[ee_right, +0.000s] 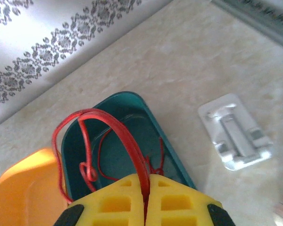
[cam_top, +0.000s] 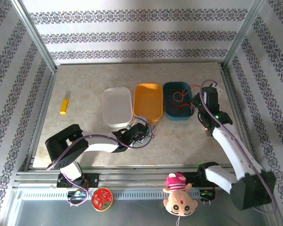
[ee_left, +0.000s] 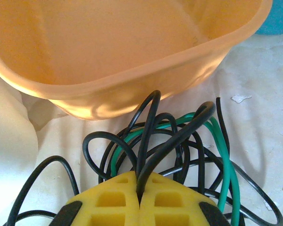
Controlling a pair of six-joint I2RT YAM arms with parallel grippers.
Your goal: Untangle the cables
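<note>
The green cable is winding through the black loops, so my left gripper should regrip and hold the black loops (ee_left: 178, 157) while my right gripper pulls the green cable.
A tangle of black cables (ee_left: 179, 141) and a green cable (ee_left: 221, 146) lies on the table just in front of the orange tub (ee_left: 118, 52). My left gripper (ee_left: 140, 190) is shut on two black strands that rise out of the tangle. Seen from above, the left gripper (cam_top: 140, 132) sits at the orange tub's (cam_top: 148, 100) near edge. My right gripper (ee_right: 146, 190) is shut on red cables (ee_right: 118, 132) that loop up over the teal tub (ee_right: 122, 150). In the top view the right gripper (cam_top: 197, 104) hangs at the teal tub's (cam_top: 178, 100) right rim, red cable (cam_top: 180, 96) inside.
A white tub (cam_top: 117, 106) stands left of the orange one. A yellow block (cam_top: 64, 105) lies far left. A white plastic clip (ee_right: 236, 136) lies on the table right of the teal tub. A plush toy (cam_top: 178, 194) and a red disc (cam_top: 101, 198) sit on the front rail.
</note>
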